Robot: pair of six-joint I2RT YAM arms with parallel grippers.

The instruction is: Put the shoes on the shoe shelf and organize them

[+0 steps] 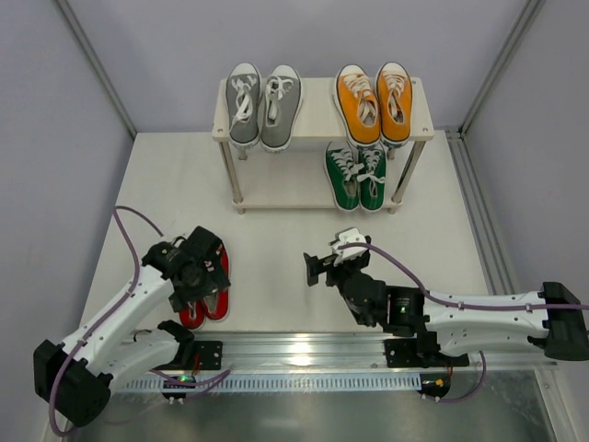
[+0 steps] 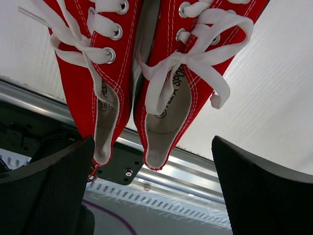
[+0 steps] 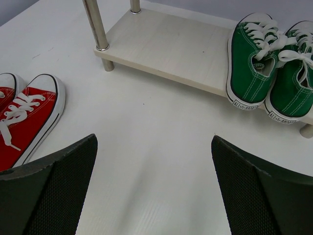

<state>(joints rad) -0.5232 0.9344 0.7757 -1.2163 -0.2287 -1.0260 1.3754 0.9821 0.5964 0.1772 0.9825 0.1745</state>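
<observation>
The fingers of the robot's left gripper straddle both red shoes' heels, so it should narrow them and pinch the shoes' touching inner sides (image 2: 132,110), with one finger in each shoe's opening.
The red shoes (image 1: 217,300) lie side by side on the table at the near left, toes toward the shelf; they also show in the left wrist view (image 2: 83,73). My left gripper (image 1: 202,276) hovers open over their heels, its fingers (image 2: 54,191) either side and not touching. The shoe shelf (image 1: 317,115) stands at the back. The grey shoes (image 1: 264,106) are top left, the orange shoes (image 1: 373,101) top right, and the green shoes (image 1: 356,175) on the lower board's right. My right gripper (image 1: 313,269) is open and empty over the table's middle (image 3: 154,186).
A metal rail (image 1: 304,350) runs along the near edge behind the red heels (image 2: 195,171). The shelf's lower board (image 3: 171,49) has bare room left of the green shoes (image 3: 252,63). A metal leg (image 3: 95,24) stands at its front left corner. Purple cables trail both arms.
</observation>
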